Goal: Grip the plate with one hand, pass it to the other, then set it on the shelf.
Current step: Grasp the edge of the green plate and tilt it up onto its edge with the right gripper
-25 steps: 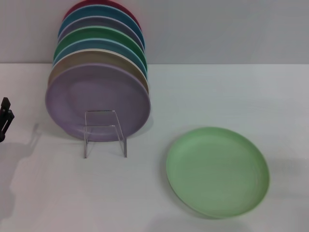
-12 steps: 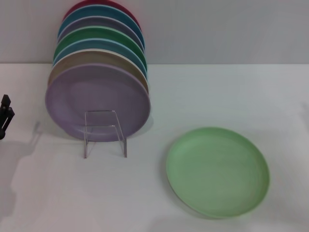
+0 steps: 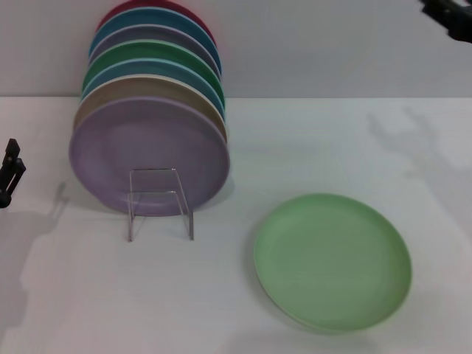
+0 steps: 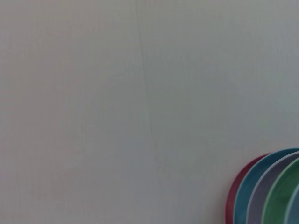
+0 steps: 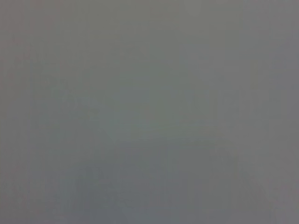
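The robot's right gripper needs to next move to the pale mint-green plate and grab the plate's rim (image 3: 401, 236) on the side farthest from the shelf.
The pale mint-green plate (image 3: 332, 260) lies flat on the white table (image 3: 310, 147), at the front right in the head view. The shelf (image 3: 160, 203), a small clear wire rack, stands at the left and bears several upright coloured plates, with a lilac plate (image 3: 147, 151) foremost. My left gripper (image 3: 9, 177) shows at the far left edge, apart from the rack. My right gripper (image 3: 448, 13) shows at the top right corner, high above the table and far from the plate. The right wrist view shows only plain grey.
The upright plates behind the lilac one include beige, teal, green, grey-blue, blue and a red plate (image 3: 151, 7). Their rims also show in the left wrist view (image 4: 266, 191) against a plain wall. Open table lies between rack and plate.
My right gripper has come into view at the top right corner, and its shadow now falls on the table. My left gripper has shifted slightly. The plates have not moved.
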